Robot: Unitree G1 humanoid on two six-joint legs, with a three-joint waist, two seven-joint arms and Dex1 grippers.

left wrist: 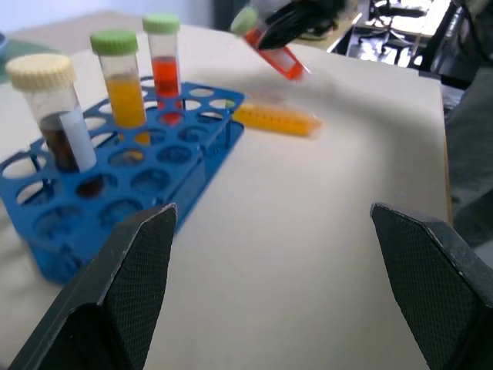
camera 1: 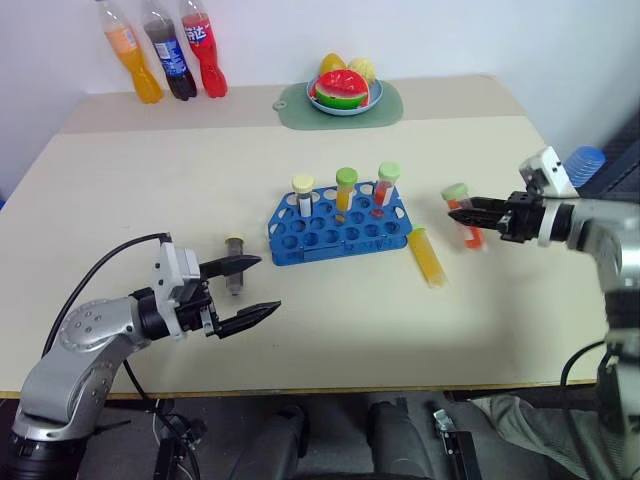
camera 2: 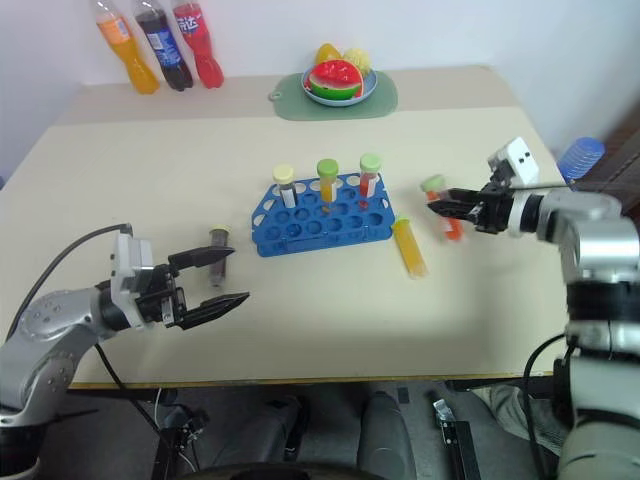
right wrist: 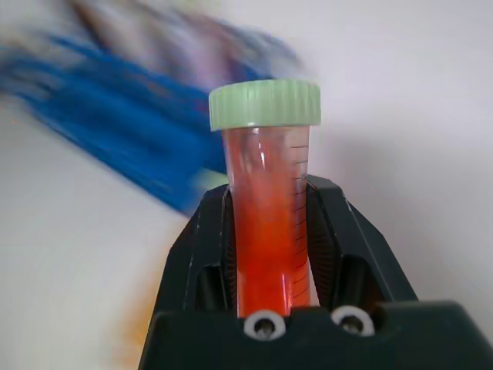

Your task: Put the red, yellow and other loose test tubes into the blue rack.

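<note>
I'll release the red test tube, now lifted off the table and tilted, from my right gripper in the blue rack's front corner hole (camera 1: 391, 229), nearest the yellow one.
The blue rack (camera 1: 300, 236) stands mid-table and holds three capped tubes: a cream-capped dark one (camera 1: 303, 195), a green-capped orange one (camera 1: 345, 192) and a green-capped red one (camera 1: 385, 188). Right of the rack, my right gripper (camera 1: 458, 207) is shut on a red test tube (camera 1: 470, 232) with a green cap, lifted off the table and tilted. A yellow test tube (camera 1: 428, 257) lies flat on the table by the rack's right end. A small dark tube (camera 1: 235, 268) lies flat left of the rack, close behind the fingers of my open left gripper (camera 1: 268, 284), which holds nothing.
Three soda bottles (camera 1: 165, 45) stand at the back left. A plate of fruit (camera 1: 345, 92) sits on a green mat at the back centre. A blue object (camera 1: 585, 160) shows past the table's right edge. A black cable (camera 1: 110, 258) trails from my left arm.
</note>
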